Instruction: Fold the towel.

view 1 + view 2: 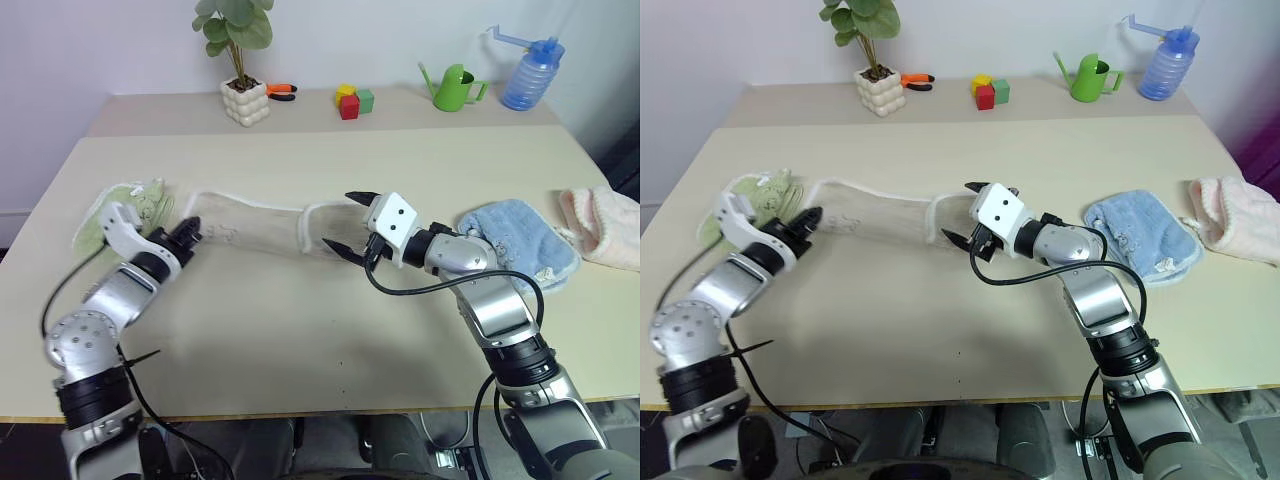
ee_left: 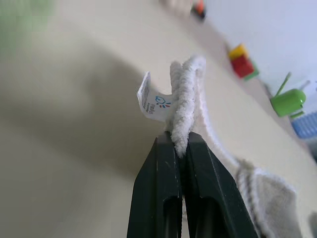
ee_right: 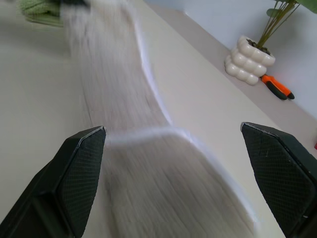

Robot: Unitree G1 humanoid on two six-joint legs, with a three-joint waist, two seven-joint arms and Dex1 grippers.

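I need to use my left gripper to let go of the beige towel's pinched edge on the towel's other end [image 1: 346,244] by my right gripper's fingers.
The beige towel [image 1: 255,228] with white edging lies stretched across the table between my two grippers. My left gripper [image 1: 190,233] is shut on the towel's left end. In the left wrist view its fingers [image 2: 168,168] pinch the bunched white edge [image 2: 185,94] beside a small printed label. My right gripper [image 1: 342,220] stands wide open at the towel's right end, one finger on each side of the cloth. In the right wrist view the towel [image 3: 119,99] runs away between the spread fingertips [image 3: 86,148].
A pale green towel [image 1: 125,208] lies just behind my left gripper. A fluffy blue towel [image 1: 520,240] and a pink cloth [image 1: 605,225] sit on the right. At the back stand a potted plant [image 1: 245,100], colored blocks [image 1: 352,100], a green watering can [image 1: 455,88] and a blue spray bottle [image 1: 530,72].
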